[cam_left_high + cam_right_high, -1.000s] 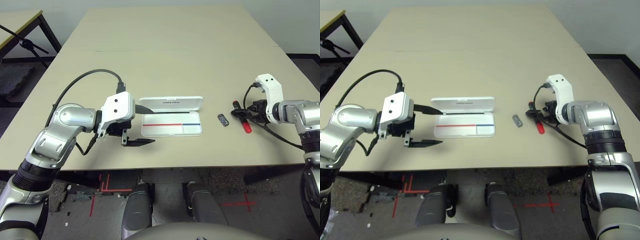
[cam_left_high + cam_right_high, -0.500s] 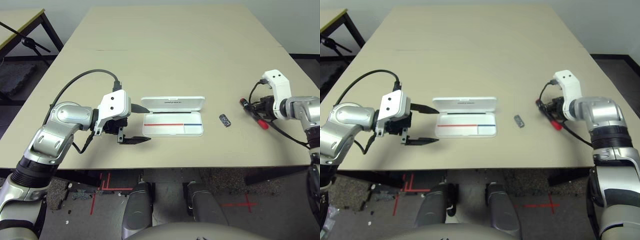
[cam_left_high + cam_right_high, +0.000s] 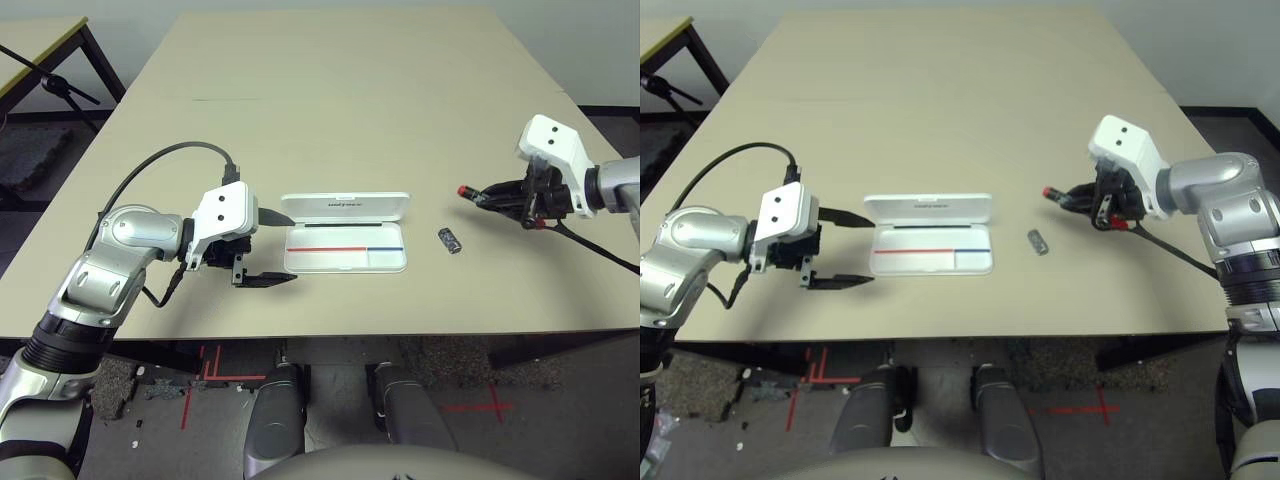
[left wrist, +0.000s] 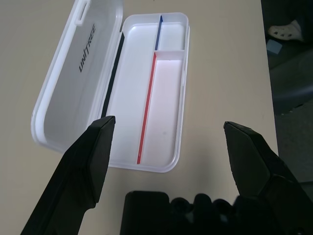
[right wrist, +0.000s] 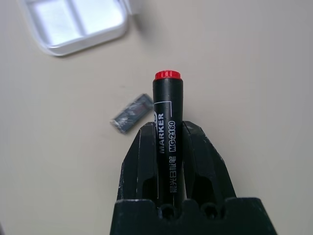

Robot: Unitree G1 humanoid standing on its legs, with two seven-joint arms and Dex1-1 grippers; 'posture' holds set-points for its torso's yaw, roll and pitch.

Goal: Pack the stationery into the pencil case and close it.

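Observation:
The robot's right gripper needs to release the marker in the white pencil case [image 3: 345,231], between the red stripe and the folded-back lid.
The white pencil case [image 3: 345,250] lies open at the table's middle, lid [image 3: 345,206] folded back and the red and blue striped tray [image 4: 161,93] bare. My left gripper [image 3: 294,250] is open at the case's left end, its fingers [image 4: 93,147] straddling the case's width. To the right of the case, raised off the table, my right gripper [image 3: 500,197] is shut on the marker [image 5: 165,98], whose red-tipped end points toward the case. The small dark block [image 3: 448,240] lies on the table between case and marker. The green highlighter is out of view.
The beige table [image 3: 350,110] stretches far behind the case. Its front edge runs close below the case and the left gripper. A second table [image 3: 30,40] and a black stand [image 3: 60,92] are off to the far left.
My right gripper has lifted the marker off the table and turned its red-tipped end toward the case. The left gripper has drifted slightly left, still open.

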